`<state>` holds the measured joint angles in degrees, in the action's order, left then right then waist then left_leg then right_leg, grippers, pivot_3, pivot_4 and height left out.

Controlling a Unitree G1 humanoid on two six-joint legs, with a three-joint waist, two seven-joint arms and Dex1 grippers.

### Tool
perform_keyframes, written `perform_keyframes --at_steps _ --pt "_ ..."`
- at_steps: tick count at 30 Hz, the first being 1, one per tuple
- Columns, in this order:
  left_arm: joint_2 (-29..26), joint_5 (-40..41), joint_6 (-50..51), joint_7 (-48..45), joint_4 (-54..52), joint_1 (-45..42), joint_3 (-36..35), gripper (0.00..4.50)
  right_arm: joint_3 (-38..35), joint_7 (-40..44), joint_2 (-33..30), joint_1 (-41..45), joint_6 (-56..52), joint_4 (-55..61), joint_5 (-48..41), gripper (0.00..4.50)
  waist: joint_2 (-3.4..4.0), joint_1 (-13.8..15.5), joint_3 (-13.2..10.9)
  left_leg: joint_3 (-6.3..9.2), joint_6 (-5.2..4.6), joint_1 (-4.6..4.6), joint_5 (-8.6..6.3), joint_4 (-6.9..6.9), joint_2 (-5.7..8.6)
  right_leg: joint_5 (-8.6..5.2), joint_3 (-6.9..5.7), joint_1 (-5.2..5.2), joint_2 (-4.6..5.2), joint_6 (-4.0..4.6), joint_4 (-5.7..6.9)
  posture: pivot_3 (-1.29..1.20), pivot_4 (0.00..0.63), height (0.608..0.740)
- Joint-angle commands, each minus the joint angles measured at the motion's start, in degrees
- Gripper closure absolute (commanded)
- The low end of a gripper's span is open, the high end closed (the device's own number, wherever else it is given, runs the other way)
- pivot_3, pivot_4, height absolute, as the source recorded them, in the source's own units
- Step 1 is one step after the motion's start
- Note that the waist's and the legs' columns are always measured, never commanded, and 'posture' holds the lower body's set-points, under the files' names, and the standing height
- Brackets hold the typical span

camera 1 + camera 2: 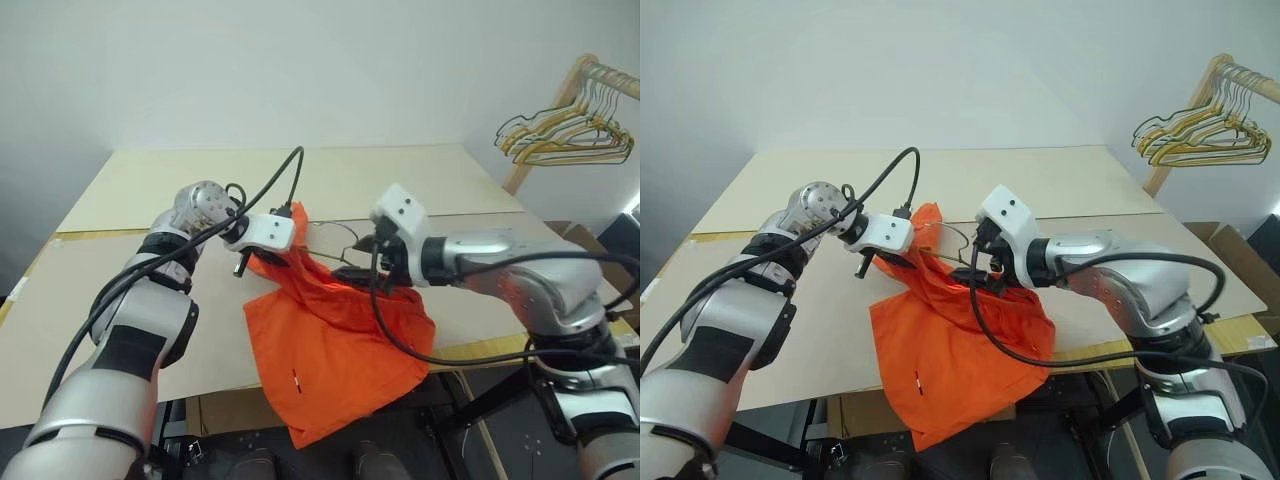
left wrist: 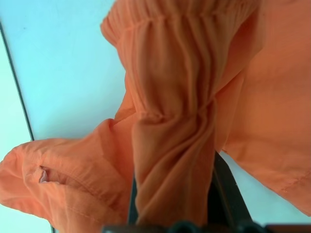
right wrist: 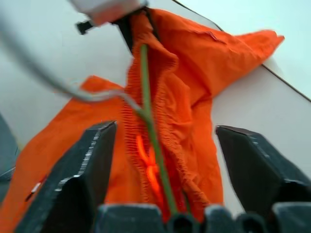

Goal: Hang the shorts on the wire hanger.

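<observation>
Next, I open my left gripper, back off and pinch only the shorts' outer side end [image 2: 171, 211], because the shorts' waistband is bunched deep in that gripper at the end of the hanger.
The orange shorts [image 1: 330, 350] are lifted at the gathered waistband and drape down over the table's front edge. My left gripper [image 1: 266, 256] is shut on that waistband [image 2: 170, 121]. A thin piece of the wire hanger [image 1: 345, 237] shows beside the raised fabric, between the two arms. In the right wrist view the wire hanger [image 3: 146, 97] runs up across the waistband. My right gripper [image 3: 170, 145] is open right at the shorts, with the wire and the bunched fabric lying between its two black fingers [image 3: 82, 165]. Part of the hanger is hidden by cloth.
The pale wooden table [image 1: 150, 190] stretches away to the left and back. At the far right a wooden rack [image 1: 562, 98] carries a bunch of coloured wire hangers [image 1: 570, 135]. Below the table's front edge the shorts' hem hangs toward the floor.
</observation>
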<state>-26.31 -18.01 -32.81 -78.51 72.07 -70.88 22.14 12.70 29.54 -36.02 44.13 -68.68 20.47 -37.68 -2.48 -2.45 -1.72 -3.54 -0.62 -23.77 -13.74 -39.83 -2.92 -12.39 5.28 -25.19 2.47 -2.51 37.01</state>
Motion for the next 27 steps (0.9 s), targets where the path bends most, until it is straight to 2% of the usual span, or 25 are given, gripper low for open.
perform_keyframes --at_steps 1,7,8,14,17,22,27 --pt "-0.6 0.8 -0.2 -0.5 -0.7 -1.9 -1.6 4.50 0.0 1.3 0.8 2.0 2.7 -1.0 2.3 2.00 0.00 0.0 0.0 0.00 0.00 0.00 0.00 0.00 0.00 0.00 0.00 0.00 0.00 0.00 0.01 -0.01 0.000 0.740" --pt "-0.7 1.4 0.2 -1.6 -1.0 -1.8 -2.7 4.50 0.9 4.0 2.0 1.8 5.7 -1.5 4.9 4.24 0.00 -0.3 0.0 0.02 -0.01 0.07 0.00 0.00 0.00 0.00 0.00 0.00 -0.03 0.00 0.09 0.00 0.000 0.740" --pt "-0.7 1.6 0.4 -1.6 -1.1 -1.8 -2.9 4.50 1.1 4.3 2.0 1.6 6.5 -1.4 5.4 4.48 0.00 -0.3 0.0 0.03 -0.01 0.08 0.00 0.00 0.00 0.00 0.00 0.00 -0.03 0.00 0.09 0.00 0.000 0.740" --pt "0.1 5.6 1.9 -5.2 -1.5 -2.1 -6.8 4.50 2.5 8.1 0.2 -0.5 12.0 -1.2 8.7 4.48 0.00 0.1 0.0 0.04 -0.01 0.03 0.00 -0.02 0.01 0.00 -0.03 0.01 -0.01 -0.01 0.06 0.01 0.000 0.740" --pt "0.0 7.5 4.0 -8.0 -1.7 -3.0 -8.7 3.74 2.3 11.2 -1.5 -1.5 14.8 -1.3 9.6 4.50 0.00 0.2 0.0 0.04 -0.01 0.02 0.00 -0.02 0.00 -0.01 -0.06 0.01 -0.01 -0.01 0.06 0.01 0.000 0.740" --pt "-1.7 9.3 4.9 -11.2 -1.8 -4.2 -11.1 2.04 1.0 14.8 -3.7 -2.7 17.0 -1.6 10.7 4.50 0.00 -0.1 0.0 0.05 -0.01 0.04 0.00 -0.03 0.00 0.00 -0.05 0.01 -0.03 0.00 0.08 0.03 0.000 0.740" --pt "-4.0 7.2 3.8 -9.6 -1.0 -4.7 -10.5 0.33 -0.3 16.7 -5.5 -3.9 17.5 -0.8 10.9 4.50 0.00 -0.1 0.0 0.06 -0.01 0.10 0.00 0.01 0.00 -0.01 -0.05 0.01 -0.04 0.00 0.08 0.03 0.000 0.740"
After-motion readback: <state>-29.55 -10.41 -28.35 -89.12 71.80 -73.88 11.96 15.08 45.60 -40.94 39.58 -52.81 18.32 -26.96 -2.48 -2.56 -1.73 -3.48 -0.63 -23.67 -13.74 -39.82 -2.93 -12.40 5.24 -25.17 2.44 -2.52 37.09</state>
